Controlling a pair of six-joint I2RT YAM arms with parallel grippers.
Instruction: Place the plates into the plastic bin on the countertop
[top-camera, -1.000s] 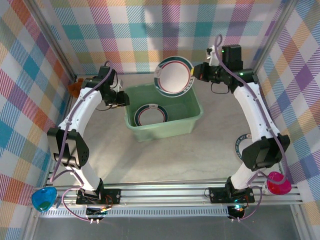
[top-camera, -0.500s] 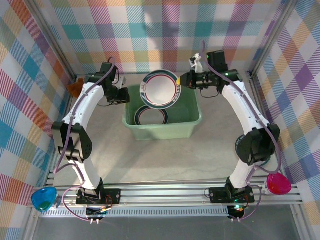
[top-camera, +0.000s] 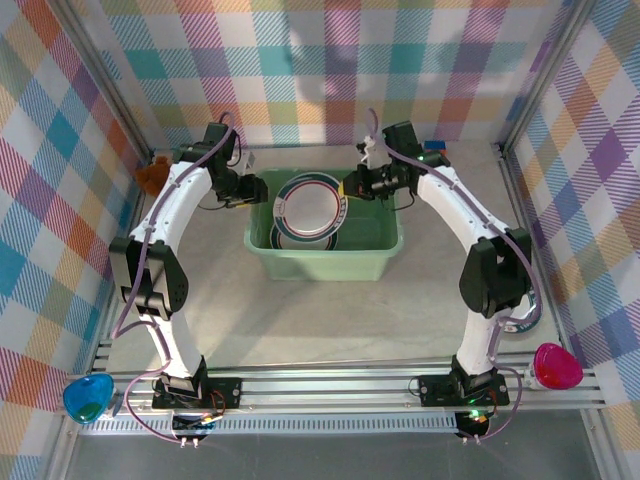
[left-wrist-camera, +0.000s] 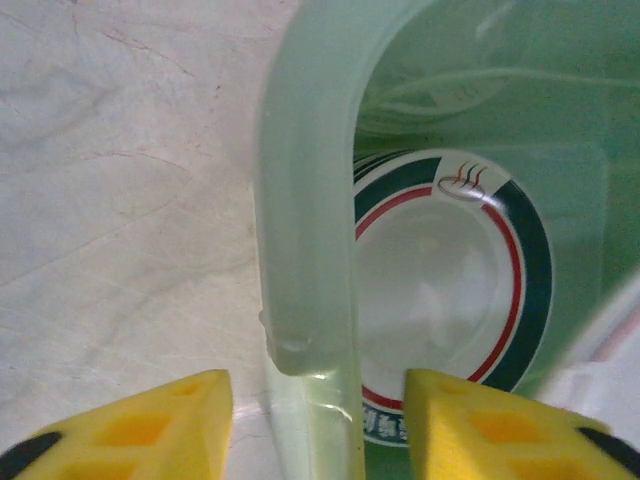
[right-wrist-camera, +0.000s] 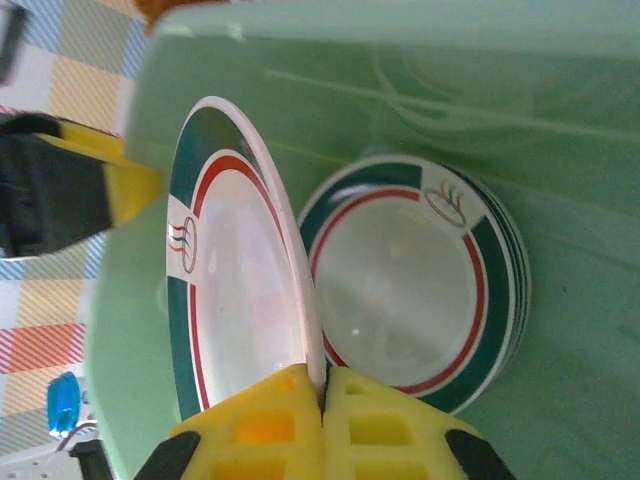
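Next, my right gripper sets the white plate down on top of the stack of matching plates (top-camera: 301, 230) (right-wrist-camera: 405, 280) inside the plastic bin.
My right gripper (top-camera: 347, 190) (right-wrist-camera: 322, 385) is shut on the rim of a white plate (top-camera: 308, 205) (right-wrist-camera: 240, 290) with a dark green and red band. The plate hangs tilted on edge inside the pale green plastic bin (top-camera: 320, 262) (right-wrist-camera: 560, 150). Under it on the bin floor lies a stack of matching plates (top-camera: 288, 240) (right-wrist-camera: 410, 300) (left-wrist-camera: 440, 290). My left gripper (top-camera: 252, 190) (left-wrist-camera: 318, 400) is open and straddles the bin's left wall (left-wrist-camera: 305, 250), one yellow finger on each side with a gap to the wall. The bin stands on the grey speckled countertop (top-camera: 300, 320).
Plaid walls close in the back and both sides. An orange-brown object (top-camera: 150, 175) lies at the back left corner, a small blue one (top-camera: 433, 148) behind the right arm. A blue piece (top-camera: 88, 397) and a pink piece (top-camera: 558, 366) sit by the front rail.
My right gripper has carried the plate left and down, from above the bin's back right rim into the bin. The left gripper has shifted slightly along the bin's left wall.
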